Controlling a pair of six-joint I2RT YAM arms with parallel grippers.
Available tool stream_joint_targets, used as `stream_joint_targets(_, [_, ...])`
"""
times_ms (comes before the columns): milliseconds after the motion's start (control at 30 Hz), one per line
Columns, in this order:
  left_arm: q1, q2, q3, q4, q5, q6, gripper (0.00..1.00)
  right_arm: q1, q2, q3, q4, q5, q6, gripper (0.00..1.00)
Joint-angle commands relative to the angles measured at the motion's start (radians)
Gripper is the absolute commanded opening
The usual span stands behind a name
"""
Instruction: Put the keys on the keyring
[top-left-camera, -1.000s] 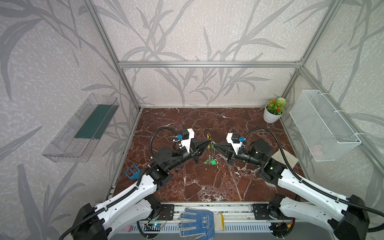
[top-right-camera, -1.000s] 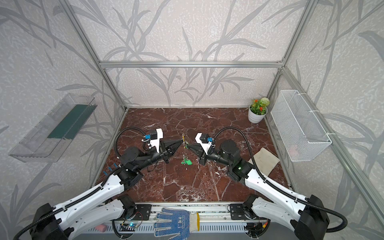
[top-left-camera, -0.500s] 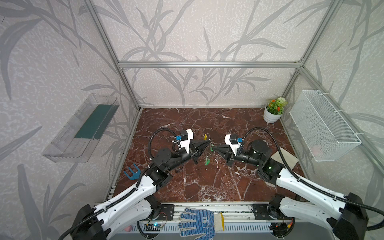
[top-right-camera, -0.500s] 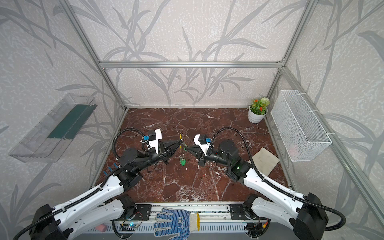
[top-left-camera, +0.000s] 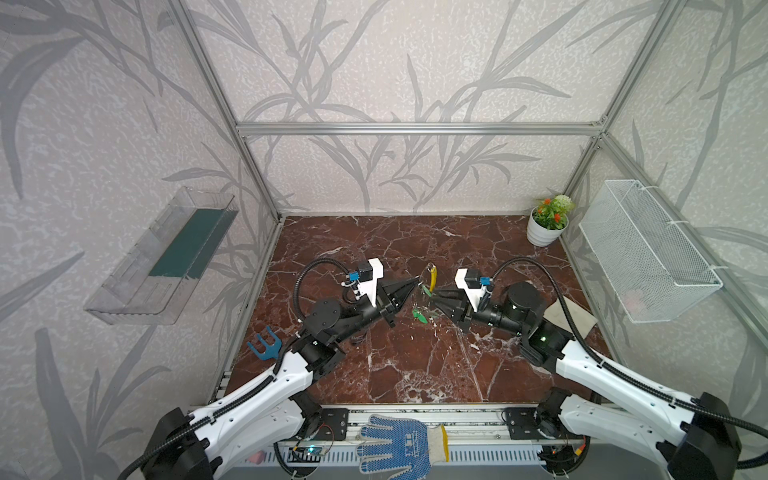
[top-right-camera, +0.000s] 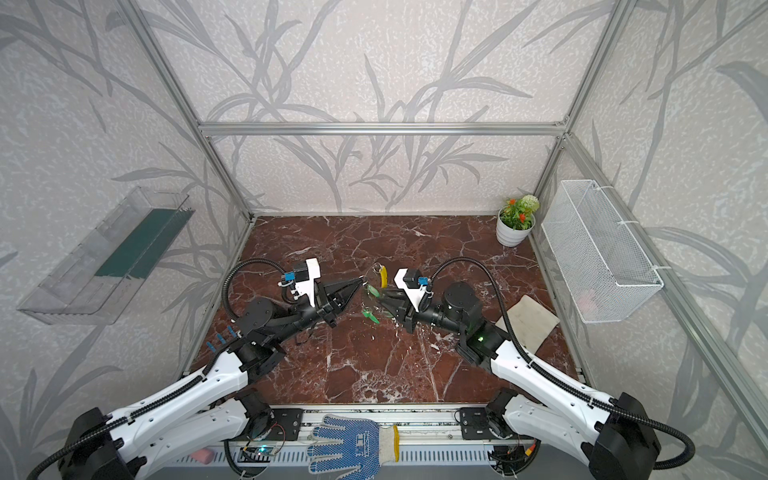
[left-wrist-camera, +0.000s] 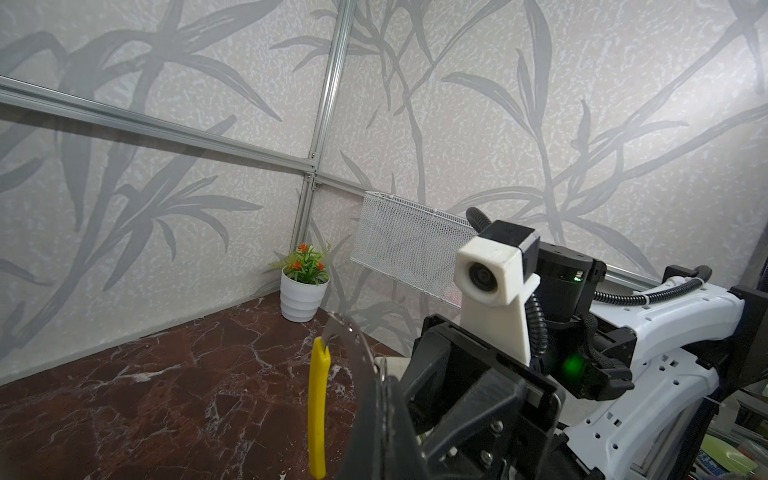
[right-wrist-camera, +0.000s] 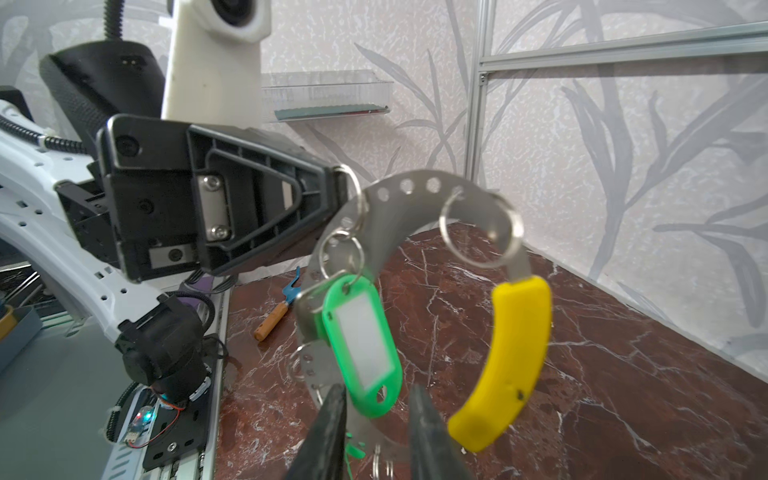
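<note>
The fingers of the robot's right gripper are low by the green key, so the right gripper needs to move up and take the small ring (right-wrist-camera: 360, 200) at the tip of the left gripper.
The keyring (right-wrist-camera: 409, 186), a grey perforated band with a yellow sleeve (right-wrist-camera: 513, 357), is held up in the air above the marble floor. My left gripper (top-left-camera: 414, 283) is shut on its band, and it shows edge-on in the left wrist view (left-wrist-camera: 353, 347). A green key (right-wrist-camera: 362, 340) hangs from small rings on the band. My right gripper (right-wrist-camera: 376, 405) stands open, its fingers apart on either side of that key's lower end. A second green key (top-left-camera: 419, 316) dangles lower. Both top views show the ring (top-right-camera: 383, 275) between the two grippers.
A potted plant (top-left-camera: 546, 226) stands in the back right corner beside a white wire basket (top-left-camera: 648, 249) on the right wall. A clear shelf (top-left-camera: 166, 257) hangs on the left wall. A blue-headed tool (top-left-camera: 264, 348) lies at the left edge, a cloth (top-left-camera: 571, 316) at the right.
My right gripper's jaws have parted from the green key, which now hangs from the ring. The left arm has shifted slightly left, the right arm slightly right; the left gripper keeps its hold on the ring.
</note>
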Motion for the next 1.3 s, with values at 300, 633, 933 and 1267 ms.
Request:
stream_joint_targets(300, [-0.003,0.008,0.006,0.075,0.012,-0.015,0.00,-0.062,0.071,0.065,0.278,-0.127,0.255,0.28])
stream_joint_targets(633, [-0.003,0.005,0.019,0.052,0.031,-0.015,0.00,-0.061,0.181,0.111,0.405,-0.236,0.366,0.26])
stream_joint_targets(933, [-0.003,0.003,0.019,0.052,0.035,-0.016,0.00,-0.062,0.216,0.111,0.417,-0.271,0.381,0.25])
stream_joint_targets(1267, [-0.003,0.017,0.022,0.055,0.044,-0.017,0.00,-0.062,0.254,0.118,0.443,-0.315,0.402,0.15])
